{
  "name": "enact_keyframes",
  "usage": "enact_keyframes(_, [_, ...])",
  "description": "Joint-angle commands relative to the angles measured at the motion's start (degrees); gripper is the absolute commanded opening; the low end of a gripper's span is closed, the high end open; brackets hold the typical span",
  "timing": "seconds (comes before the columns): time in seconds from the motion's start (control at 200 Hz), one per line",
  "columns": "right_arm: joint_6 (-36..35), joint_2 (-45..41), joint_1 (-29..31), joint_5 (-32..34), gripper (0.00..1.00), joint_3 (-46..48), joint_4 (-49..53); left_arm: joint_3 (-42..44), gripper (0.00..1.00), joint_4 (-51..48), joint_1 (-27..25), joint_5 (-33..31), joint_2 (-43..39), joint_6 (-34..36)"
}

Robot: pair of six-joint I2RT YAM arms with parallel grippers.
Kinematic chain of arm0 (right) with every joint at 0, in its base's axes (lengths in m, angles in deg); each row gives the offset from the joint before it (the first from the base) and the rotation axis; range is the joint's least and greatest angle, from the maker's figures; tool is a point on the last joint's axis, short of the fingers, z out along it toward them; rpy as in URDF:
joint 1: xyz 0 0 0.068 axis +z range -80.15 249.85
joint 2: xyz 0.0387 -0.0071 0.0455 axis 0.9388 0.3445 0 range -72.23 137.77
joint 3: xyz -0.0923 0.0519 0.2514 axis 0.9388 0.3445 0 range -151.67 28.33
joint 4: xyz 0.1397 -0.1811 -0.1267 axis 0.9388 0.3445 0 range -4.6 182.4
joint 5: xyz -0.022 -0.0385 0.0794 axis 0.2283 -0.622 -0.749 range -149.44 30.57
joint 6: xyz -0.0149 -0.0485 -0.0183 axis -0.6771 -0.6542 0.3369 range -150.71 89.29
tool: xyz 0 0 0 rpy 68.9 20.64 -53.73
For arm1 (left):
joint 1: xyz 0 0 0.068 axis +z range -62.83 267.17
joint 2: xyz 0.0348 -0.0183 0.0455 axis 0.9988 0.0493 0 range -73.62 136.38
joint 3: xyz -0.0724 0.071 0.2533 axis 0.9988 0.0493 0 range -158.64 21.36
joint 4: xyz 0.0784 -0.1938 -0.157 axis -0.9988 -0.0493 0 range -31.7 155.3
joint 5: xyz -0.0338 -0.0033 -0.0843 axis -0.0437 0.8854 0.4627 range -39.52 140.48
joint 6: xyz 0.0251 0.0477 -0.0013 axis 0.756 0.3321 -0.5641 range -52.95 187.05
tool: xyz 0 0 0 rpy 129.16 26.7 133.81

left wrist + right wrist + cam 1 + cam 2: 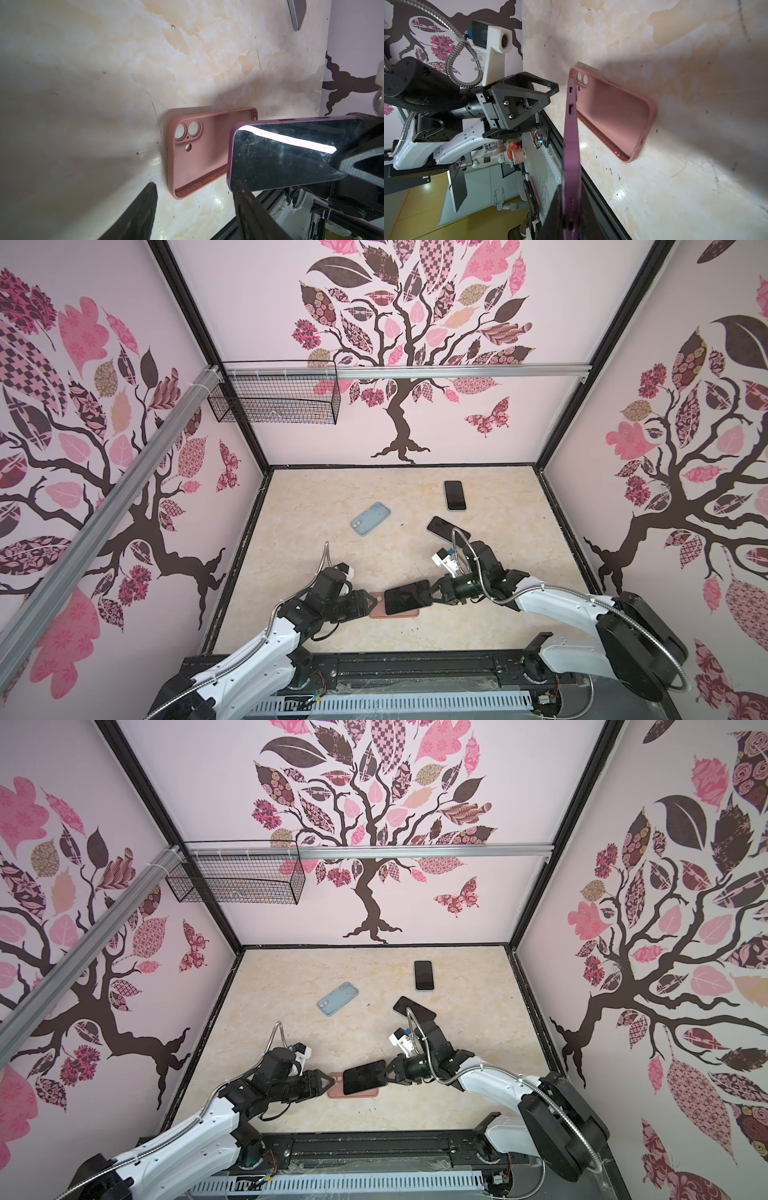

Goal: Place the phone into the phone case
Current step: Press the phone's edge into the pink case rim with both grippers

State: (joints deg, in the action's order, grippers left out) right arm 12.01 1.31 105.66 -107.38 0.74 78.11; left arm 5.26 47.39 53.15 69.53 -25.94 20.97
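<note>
I should use my right gripper to let go of the purple-edged phone, which hangs tilted just over the case, inside the open pink phone case (400, 601) (613, 114) near the front edge of the table.
A pink phone case (397, 614) (336, 1078) lies open side up near the table's front edge, its camera holes toward the left arm. My right gripper (428, 598) (384, 1077) (571, 199) is shut on one end of a purple-edged phone (406, 596) (365, 1076) (571, 135). The phone (280, 158) hangs screen up, tilted, just over the case (199, 158) (612, 116). My left gripper (368, 599) (326, 1080) (194, 185) is open at the camera-hole end of the case, its fingers just short of that end, one above the other, holding nothing.
A light blue case (371, 518) (338, 998) lies mid-table. Two more dark phones lie at the back right, one (454, 495) (424, 975) flat and another (446, 529) (413, 1007) beside the right arm. A wire basket (274, 402) hangs on the back wall.
</note>
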Motion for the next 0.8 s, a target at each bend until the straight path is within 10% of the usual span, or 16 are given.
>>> enact_keyframes(0.0, [0.85,2.04,-0.13,-3.25,0.00,-2.30,-4.70,2.18,0.58,5.14,-0.08,1.68,0.85,-0.36])
enact_keyframes(0.795, [3.51,12.01,0.00,-4.17,0.00,-2.42,-12.47,3.26,0.54,12.39,-0.12,4.23,9.89,-1.50])
